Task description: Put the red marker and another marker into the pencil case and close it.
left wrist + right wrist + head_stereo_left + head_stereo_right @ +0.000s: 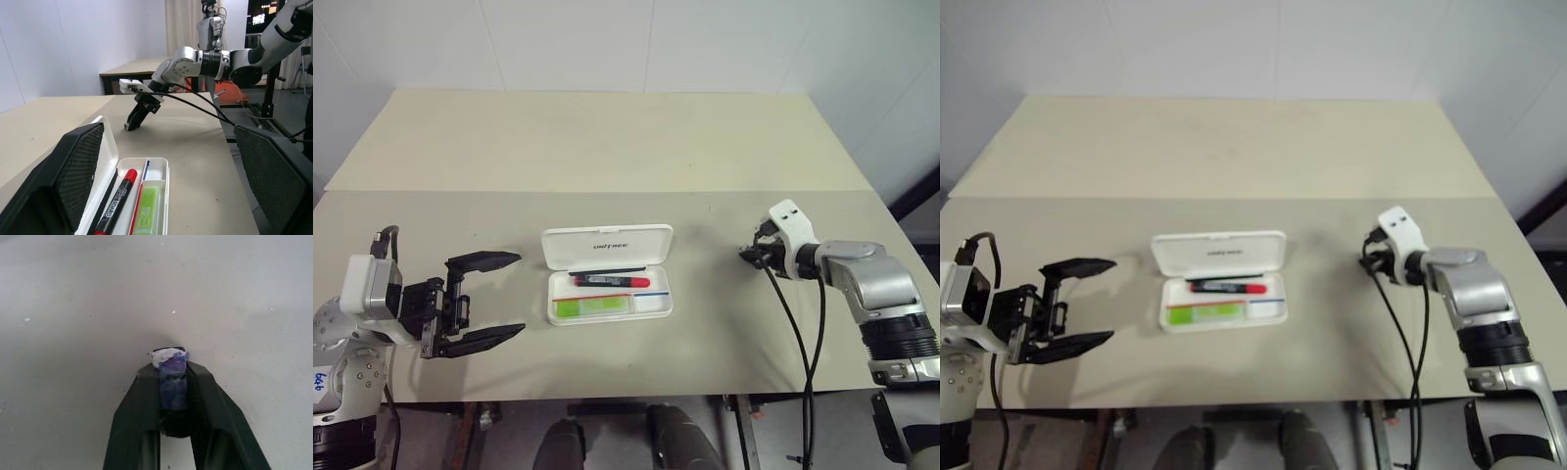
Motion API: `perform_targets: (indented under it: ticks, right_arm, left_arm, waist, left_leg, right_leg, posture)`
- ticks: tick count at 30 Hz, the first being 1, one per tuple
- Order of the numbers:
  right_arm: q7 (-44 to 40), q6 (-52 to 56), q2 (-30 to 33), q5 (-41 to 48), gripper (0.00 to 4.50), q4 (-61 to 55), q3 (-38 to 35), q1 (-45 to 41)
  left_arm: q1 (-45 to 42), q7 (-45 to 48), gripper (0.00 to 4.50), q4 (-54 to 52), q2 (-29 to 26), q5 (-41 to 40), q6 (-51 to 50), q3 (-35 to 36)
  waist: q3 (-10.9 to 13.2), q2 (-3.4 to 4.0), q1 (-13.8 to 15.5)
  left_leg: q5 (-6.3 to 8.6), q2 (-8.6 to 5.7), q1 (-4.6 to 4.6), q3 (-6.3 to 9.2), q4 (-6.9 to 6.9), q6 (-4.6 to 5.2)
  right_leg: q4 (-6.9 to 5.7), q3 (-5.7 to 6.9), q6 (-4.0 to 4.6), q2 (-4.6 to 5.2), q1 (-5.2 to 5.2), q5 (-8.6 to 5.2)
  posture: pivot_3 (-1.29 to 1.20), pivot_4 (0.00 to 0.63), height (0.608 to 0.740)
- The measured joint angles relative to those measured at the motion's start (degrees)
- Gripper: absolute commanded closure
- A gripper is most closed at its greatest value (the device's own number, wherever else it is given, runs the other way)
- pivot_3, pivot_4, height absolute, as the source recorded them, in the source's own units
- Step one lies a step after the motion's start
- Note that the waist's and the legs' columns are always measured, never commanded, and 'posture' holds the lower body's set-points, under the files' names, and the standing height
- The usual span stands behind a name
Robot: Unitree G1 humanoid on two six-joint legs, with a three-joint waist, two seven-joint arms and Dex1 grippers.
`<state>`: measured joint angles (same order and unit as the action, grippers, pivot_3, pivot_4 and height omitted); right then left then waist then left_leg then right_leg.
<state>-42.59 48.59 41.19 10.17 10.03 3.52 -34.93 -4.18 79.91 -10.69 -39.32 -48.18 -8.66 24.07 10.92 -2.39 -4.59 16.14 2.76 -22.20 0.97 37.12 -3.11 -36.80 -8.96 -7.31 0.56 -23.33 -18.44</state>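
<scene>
Next, I let go of the small blue-and-white block with my right gripper in the small empty compartment (652, 303) beside the light green marker.
The white pencil case (658, 309) lies open at the middle of the table, its lid (607, 245) folded back. Inside it the red marker (612, 281) lies in the rear compartment and the light green marker (592, 306) in the front one; both also show in the left wrist view, the red marker (120, 195) beside the green marker (146, 211). My left gripper (519, 294) is open, level with the case and a short way to its left. My right gripper (747, 255) is shut, off to the right of the case and just above the bare table, with a small blue-and-white patch between its fingertips (171, 363).
The cream table (607, 147) has a seam across it behind the case and a front edge close to me. Black cables (808, 333) hang from my right arm over that edge. Bare tabletop surrounds the case on all sides.
</scene>
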Motion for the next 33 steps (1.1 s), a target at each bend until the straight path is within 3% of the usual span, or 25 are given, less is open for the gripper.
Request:
perform_targets:
  ticks: [6, 19, 26, 33]
  right_arm:
    - [-3.20, 0.62, 1.60, 0.19, 4.12, -2.68, 1.03, -0.01]
    - [-15.73, 9.82, 3.39, 11.17, 4.12, -28.77, 8.35, -5.27]
    - [-16.82, 8.82, 2.68, 10.69, 4.12, -31.01, 17.40, -8.36]
    - [-16.58, 5.78, -1.95, 7.47, 4.12, -30.42, 25.06, -11.44]
  left_arm:
    - [-0.06, 0.00, 0.00, 0.01, 0.00, 0.03, 0.00, -0.01]
    - [0.28, 2.99, 0.00, 0.82, -1.49, 0.00, -0.23, 0.01]
    - [2.34, 5.26, 0.00, 2.97, -2.04, 0.33, 0.68, 0.86]
    - [5.10, 6.03, 0.00, 4.65, -3.56, 0.16, 0.71, 4.35]
  waist:
    - [0.07, 0.11, -0.13]
    - [0.27, 0.42, -0.36]
    - [0.27, 0.42, -0.36]
    - [0.27, 0.42, -0.58]
  left_leg:
    - [0.00, 0.01, -0.14, -0.01, -0.09, 0.00]
    - [0.00, 0.05, -0.20, -0.02, -0.07, 0.00]
    - [0.03, 0.06, -0.25, -0.01, -0.13, -0.04]
    - [0.04, 0.10, -0.25, 0.01, -0.17, -0.06]
  right_leg:
    - [0.07, 0.00, 0.00, 0.00, -0.14, 0.00]
    - [0.00, -0.01, 0.01, -0.02, -0.28, -0.01]
    - [0.02, 0.03, 0.10, 0.01, -0.37, -0.06]
    - [-0.03, 0.07, 0.15, 0.03, -0.42, -0.09]
  posture:
    - [0.00, 0.150, 0.740]
    - [0.00, 0.150, 0.740]
    - [0.00, 0.150, 0.740]
    - [0.00, 0.150, 0.740]
